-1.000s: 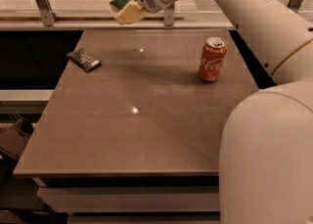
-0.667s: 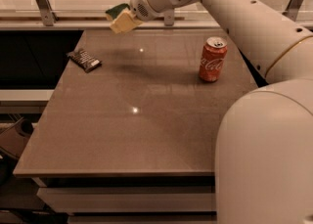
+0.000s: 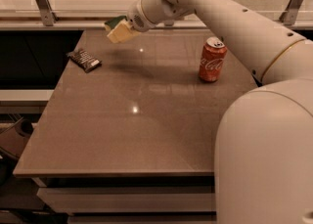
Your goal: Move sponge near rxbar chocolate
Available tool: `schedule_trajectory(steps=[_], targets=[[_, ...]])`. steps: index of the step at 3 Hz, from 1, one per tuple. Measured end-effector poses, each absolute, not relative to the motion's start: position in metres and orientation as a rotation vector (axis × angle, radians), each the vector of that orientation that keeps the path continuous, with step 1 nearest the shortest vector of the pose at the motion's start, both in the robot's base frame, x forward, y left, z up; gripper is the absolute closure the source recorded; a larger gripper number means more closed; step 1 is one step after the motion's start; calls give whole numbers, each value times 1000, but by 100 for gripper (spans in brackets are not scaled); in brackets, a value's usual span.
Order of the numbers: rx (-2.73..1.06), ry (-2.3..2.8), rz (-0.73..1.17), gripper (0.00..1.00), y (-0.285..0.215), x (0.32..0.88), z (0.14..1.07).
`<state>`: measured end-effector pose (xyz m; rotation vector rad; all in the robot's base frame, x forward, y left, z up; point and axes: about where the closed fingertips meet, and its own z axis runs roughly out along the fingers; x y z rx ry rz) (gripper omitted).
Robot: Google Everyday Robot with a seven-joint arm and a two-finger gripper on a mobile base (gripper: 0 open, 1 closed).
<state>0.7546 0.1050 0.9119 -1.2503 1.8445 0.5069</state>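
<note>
Next, I release the sponge on the table (image 3: 109, 45) close behind the rxbar chocolate, toward the side where the Coca-Cola can is.
The sponge (image 3: 120, 29), dark green on top with a pale yellow foam base, hangs tilted in the air above the table's far left part. My gripper (image 3: 128, 26) is shut on the sponge and holds it clear of the surface. The rxbar chocolate (image 3: 84, 59), a small flat dark wrapped bar, lies on the table near the left edge, below and left of the sponge. The two are apart.
A red Coca-Cola can (image 3: 212, 59) stands upright on the right side of the brown table (image 3: 137, 135). My white arm (image 3: 234, 17) reaches in from the right. A metal rail post (image 3: 41, 3) and a cable stand behind the table.
My gripper has carried the sponge leftward and a little lower, toward the bar. The bar and the can have not moved.
</note>
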Motion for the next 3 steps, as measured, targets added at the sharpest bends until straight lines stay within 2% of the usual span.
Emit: schedule_trajectory(steps=[3], targets=[[-1338,1930,592,100,144,779,855]])
